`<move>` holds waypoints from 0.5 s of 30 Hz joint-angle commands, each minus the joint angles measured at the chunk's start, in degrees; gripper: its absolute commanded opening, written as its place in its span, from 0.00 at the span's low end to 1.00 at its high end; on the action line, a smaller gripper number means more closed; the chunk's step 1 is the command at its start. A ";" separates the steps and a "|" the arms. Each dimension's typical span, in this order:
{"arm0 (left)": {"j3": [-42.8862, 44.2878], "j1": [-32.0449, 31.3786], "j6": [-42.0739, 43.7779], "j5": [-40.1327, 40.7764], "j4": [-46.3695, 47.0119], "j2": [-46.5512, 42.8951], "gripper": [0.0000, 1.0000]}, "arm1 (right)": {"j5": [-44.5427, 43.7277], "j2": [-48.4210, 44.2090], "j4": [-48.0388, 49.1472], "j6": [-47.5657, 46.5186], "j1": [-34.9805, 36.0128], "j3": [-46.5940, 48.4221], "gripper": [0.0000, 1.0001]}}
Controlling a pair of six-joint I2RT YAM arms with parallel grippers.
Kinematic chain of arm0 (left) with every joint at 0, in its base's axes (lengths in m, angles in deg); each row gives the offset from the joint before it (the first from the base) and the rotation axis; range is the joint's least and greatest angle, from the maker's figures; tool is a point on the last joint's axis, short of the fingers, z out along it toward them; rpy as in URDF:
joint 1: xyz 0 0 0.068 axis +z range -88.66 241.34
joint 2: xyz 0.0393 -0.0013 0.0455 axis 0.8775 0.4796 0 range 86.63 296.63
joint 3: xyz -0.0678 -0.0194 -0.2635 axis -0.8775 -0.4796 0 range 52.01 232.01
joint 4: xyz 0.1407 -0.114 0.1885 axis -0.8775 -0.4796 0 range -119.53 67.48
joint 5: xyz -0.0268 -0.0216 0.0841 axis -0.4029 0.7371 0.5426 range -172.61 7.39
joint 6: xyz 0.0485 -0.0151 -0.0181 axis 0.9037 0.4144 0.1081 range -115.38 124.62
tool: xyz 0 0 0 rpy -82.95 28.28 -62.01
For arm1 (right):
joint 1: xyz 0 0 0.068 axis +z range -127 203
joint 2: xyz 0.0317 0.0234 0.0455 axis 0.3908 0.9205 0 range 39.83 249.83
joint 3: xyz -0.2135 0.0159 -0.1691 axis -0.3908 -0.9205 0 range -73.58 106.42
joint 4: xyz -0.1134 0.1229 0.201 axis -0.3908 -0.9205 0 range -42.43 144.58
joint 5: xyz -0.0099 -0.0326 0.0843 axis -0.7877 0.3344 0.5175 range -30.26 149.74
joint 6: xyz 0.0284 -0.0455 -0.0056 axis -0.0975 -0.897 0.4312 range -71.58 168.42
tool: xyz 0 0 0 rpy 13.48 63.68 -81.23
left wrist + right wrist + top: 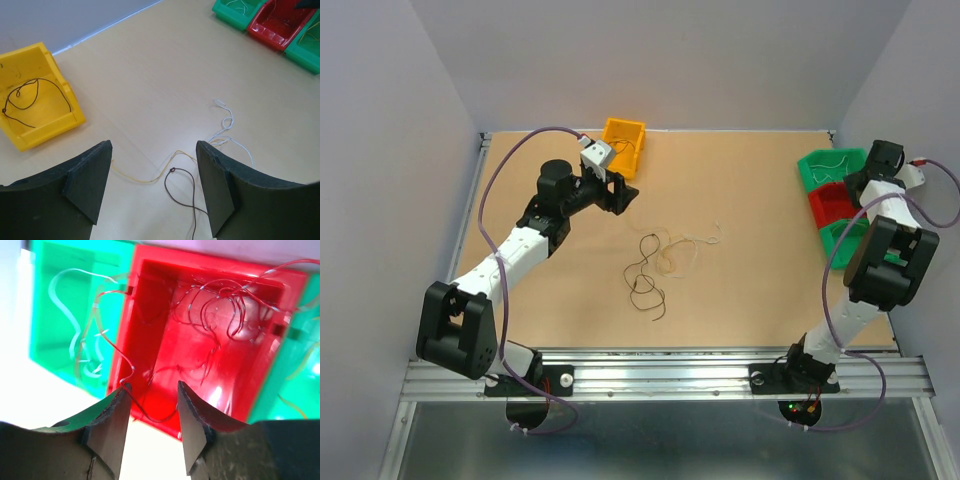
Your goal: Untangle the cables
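The robot's left gripper needs to close on the middle of the white wire (684, 239) (212, 140), where its strands meet over the yellow wire.
The cables lie loose in the middle of the table: a dark brown wire (645, 278) in loops, a tan-yellow wire (672, 262) and a whitish wire (702, 238) beside it. In the left wrist view the brown wire (186, 192) and yellow wire (145, 178) lie below my open jaws and the white wire (227, 122) lies further off. My left gripper (623, 195) (155, 146) is open and empty, above the table beside the yellow bin (622, 136). My right gripper (850, 190) (152, 386) is open over the red bin (200, 340); a thin red wire (131, 390) hangs over the rim by its left fingertip.
The yellow bin (50, 117) holds another dark brown wire (30, 97). The red bin (832, 203) sits between two green bins (825, 165) (845, 240) at the right edge; the green one (60, 315) holds whitish wire. Grey walls enclose the table.
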 commanded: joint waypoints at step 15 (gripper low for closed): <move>1.20 -0.30 1.01 -1.04 1.80 -3.35 0.79 | 2.12 -6.43 4.06 -4.04 0.65 -4.39 0.47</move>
